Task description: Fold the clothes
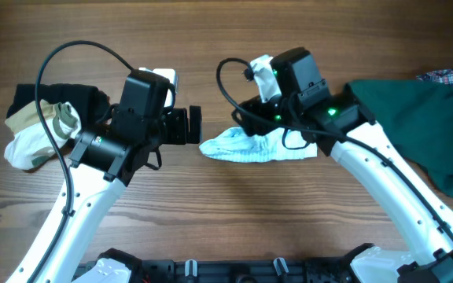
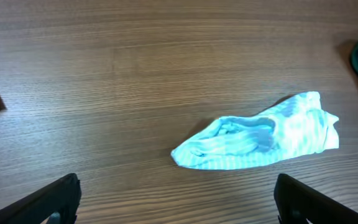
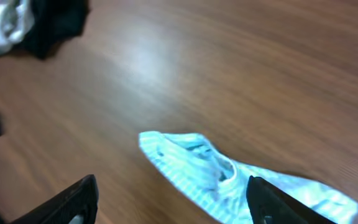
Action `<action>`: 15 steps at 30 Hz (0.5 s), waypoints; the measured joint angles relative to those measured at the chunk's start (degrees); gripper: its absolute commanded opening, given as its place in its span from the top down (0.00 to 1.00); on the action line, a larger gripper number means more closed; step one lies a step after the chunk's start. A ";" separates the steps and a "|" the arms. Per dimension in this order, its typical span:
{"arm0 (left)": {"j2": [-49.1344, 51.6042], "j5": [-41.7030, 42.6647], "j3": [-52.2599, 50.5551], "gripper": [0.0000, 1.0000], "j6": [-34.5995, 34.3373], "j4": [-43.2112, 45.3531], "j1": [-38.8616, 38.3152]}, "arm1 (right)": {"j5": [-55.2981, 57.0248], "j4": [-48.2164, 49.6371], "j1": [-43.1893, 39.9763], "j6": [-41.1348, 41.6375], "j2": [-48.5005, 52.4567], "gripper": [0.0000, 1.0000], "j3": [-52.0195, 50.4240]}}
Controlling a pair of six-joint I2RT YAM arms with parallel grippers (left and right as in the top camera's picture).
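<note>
Next, I close my left gripper on the pointed end (image 1: 206,147) (image 2: 179,155) of the striped garment, the end closest to the pile of black and white clothes.
A small pale blue-and-white striped garment (image 1: 258,147) lies crumpled flat on the wooden table between the arms. It shows in the left wrist view (image 2: 260,134) and in the right wrist view (image 3: 229,177). My left gripper (image 1: 193,125) is open and empty, just left of the garment's left tip; its fingertips (image 2: 176,205) frame bare wood. My right gripper (image 1: 252,118) is open and empty, hovering over the garment's far edge; its fingers (image 3: 173,202) are high above the cloth.
A dark green garment (image 1: 423,118) lies at the right, with a plaid cloth (image 1: 451,77) behind it. A pile of black and white clothes (image 1: 42,122) lies at the left, also seen in the right wrist view (image 3: 36,22).
</note>
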 measured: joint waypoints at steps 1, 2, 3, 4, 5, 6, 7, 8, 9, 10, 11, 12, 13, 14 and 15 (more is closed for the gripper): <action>0.00 -0.02 0.00 0.11 -0.07 0.00 0.00 | 0.59 -0.04 -0.66 0.83 0.00 0.27 0.00; 0.00 0.00 0.00 0.13 -0.35 0.02 0.04 | 1.20 -0.07 -1.36 1.70 0.00 0.34 0.00; 0.00 -0.07 0.00 0.14 -0.31 0.02 0.04 | 1.70 -0.48 -2.12 2.82 0.00 0.35 0.00; 0.00 -0.07 0.00 0.14 -0.55 0.02 0.04 | 2.19 -1.16 -2.78 4.04 0.02 0.35 0.00; 0.00 -0.11 0.00 0.13 -0.55 0.02 0.04 | 2.71 -2.01 -3.45 5.18 0.11 0.35 0.00; 0.11 -0.22 0.00 0.11 -0.55 0.02 0.04 | 2.93 -2.64 -3.74 6.16 0.50 0.35 0.00; 0.24 -0.22 0.00 0.10 -0.50 0.02 0.04 | 3.08 -3.69 -3.82 6.93 1.40 0.35 0.02; 0.61 -0.22 0.00 0.09 -0.39 0.02 0.04 | 3.17 -5.18 -3.82 7.39 2.82 0.35 0.00; 0.90 -0.22 0.00 0.08 -0.33 0.02 0.04 | 3.26 -6.08 -3.78 7.76 4.94 0.37 0.00; 1.20 -0.22 0.00 0.08 -0.33 0.02 0.04 | 3.23 -6.36 -3.78 7.93 6.67 0.40 0.00; 1.46 -0.24 0.00 0.07 -0.28 0.02 0.04 | 3.50 -6.27 -3.78 7.93 10.16 0.44 0.00; 1.53 -0.24 0.00 0.06 -0.28 0.02 0.04 | 3.52 -6.23 -3.78 7.87 13.07 0.47 0.00; 1.53 -0.24 0.00 0.05 -0.15 -0.02 0.04 | 3.72 -5.88 -3.80 7.61 15.58 0.47 0.00; 1.51 -0.24 0.00 0.05 -0.11 -0.13 0.04 | 3.74 -5.66 -3.80 7.48 17.94 0.47 -0.04; 1.53 -0.24 0.00 0.04 -0.02 -0.44 0.04 | 3.76 -5.53 -3.78 7.26 20.39 0.48 -0.17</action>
